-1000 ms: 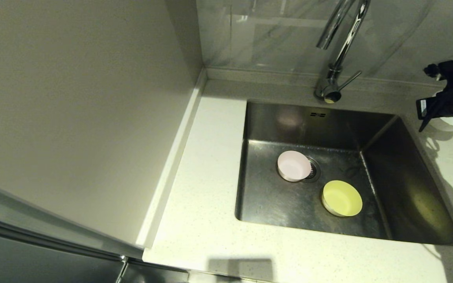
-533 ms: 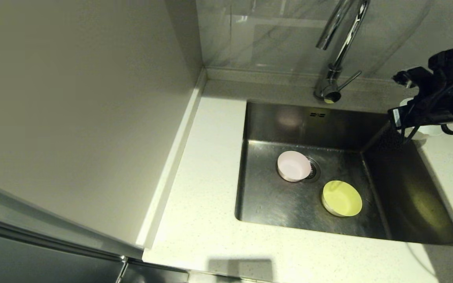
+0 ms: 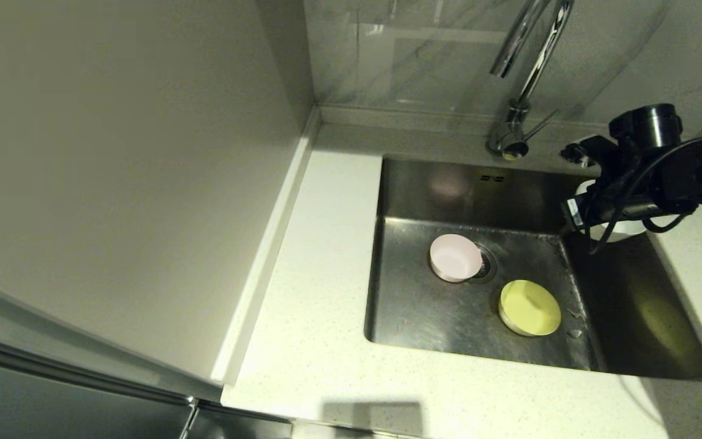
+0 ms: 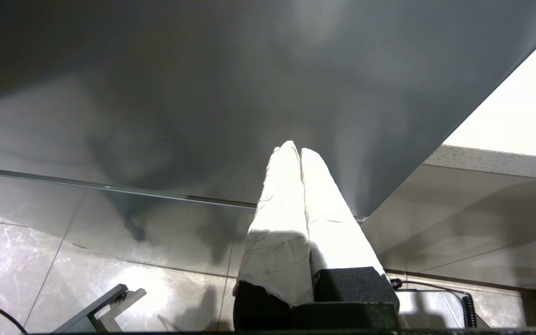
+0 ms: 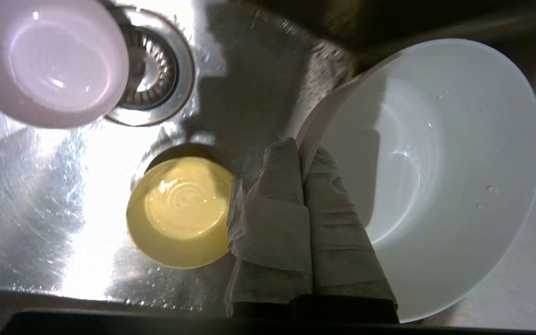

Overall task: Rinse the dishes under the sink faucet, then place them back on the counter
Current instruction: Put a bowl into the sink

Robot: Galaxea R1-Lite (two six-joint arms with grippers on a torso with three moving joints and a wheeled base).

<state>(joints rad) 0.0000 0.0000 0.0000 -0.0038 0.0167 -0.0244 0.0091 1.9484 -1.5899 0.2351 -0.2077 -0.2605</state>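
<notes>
The robot's right gripper will set the white bowl down on the sink's bottom [image 3: 525, 252] [image 5: 235, 72] between the drain and the sink's side.
My right gripper [image 5: 303, 149] is shut on the rim of the white bowl [image 5: 435, 163], one finger inside and one outside. It holds the bowl above the right side of the sink [image 3: 631, 305], where the bowl [image 3: 622, 228] peeks out under the right arm [image 3: 649, 177]. Droplets cling to the inside of this bowl. The pale pink bowl [image 3: 454, 257] stands on the sink floor beside the drain [image 3: 486, 263]. The yellow-green bowl [image 3: 529, 308] sits nearer the front. The faucet [image 3: 524, 79] rises behind the sink; no water runs from it. My left gripper [image 4: 296, 150] is shut and empty, parked low.
The off-white counter [image 3: 320, 274] wraps the sink on the left, front and right. A tall grey panel [image 3: 113, 183] stands along the counter's left side. The faucet's lever [image 3: 543, 122] points right, near my right arm. The left gripper faces a grey cabinet front [image 4: 203, 93].
My right arm has swung left with the white bowl, from over the right counter to above the right side of the sink. The pink and yellow-green bowls have not moved.
</notes>
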